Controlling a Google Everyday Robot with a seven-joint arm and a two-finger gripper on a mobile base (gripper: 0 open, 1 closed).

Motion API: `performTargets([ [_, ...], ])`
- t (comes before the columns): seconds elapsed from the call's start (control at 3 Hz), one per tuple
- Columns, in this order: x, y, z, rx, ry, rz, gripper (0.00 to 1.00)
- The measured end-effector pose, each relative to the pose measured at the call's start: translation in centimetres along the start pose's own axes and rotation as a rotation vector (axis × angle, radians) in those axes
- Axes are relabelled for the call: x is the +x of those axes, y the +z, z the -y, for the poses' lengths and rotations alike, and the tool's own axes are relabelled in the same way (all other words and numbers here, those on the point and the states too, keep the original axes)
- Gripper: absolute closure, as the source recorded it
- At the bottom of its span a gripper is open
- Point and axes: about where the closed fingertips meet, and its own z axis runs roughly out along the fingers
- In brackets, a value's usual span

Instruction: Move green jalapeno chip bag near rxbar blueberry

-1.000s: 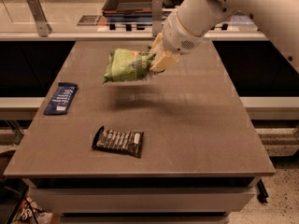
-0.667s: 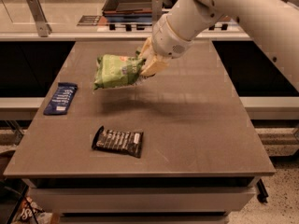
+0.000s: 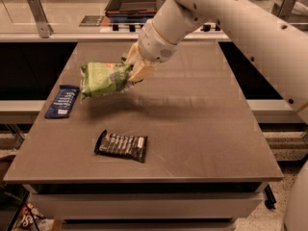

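The robot's gripper should release the green jalapeno chip bag on the tabletop (image 3: 97, 94) against the inner edge of the rxbar blueberry. The bag is still in the air above the table.
My gripper (image 3: 131, 73) is shut on the right end of the green jalapeno chip bag (image 3: 102, 79) and holds it in the air above the left part of the table (image 3: 202, 114). The bag casts a shadow on the tabletop beneath it. The rxbar blueberry (image 3: 62, 101), a flat blue wrapper with white lettering, lies at the table's left edge, a short way left of and below the bag. My white arm (image 3: 231, 18) reaches in from the upper right.
A black-wrapped bar (image 3: 121, 145) with white lettering lies near the table's front left. A dark tray (image 3: 137, 1) stands on the counter behind the table. A metal bracket (image 3: 39, 16) stands at the back left.
My gripper has carried the chip bag left and down, from over the table's back middle towards the blue bar. Both bars have stayed put.
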Motion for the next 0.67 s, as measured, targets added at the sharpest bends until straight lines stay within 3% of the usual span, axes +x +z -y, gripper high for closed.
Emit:
performTargets([
  [0.33, -1.2, 1.5, -0.1, -0.038, -0.032, 0.020, 1.00],
  [0.67, -1.2, 3.2, -0.3, -0.080, -0.027, 0.018, 1.00],
])
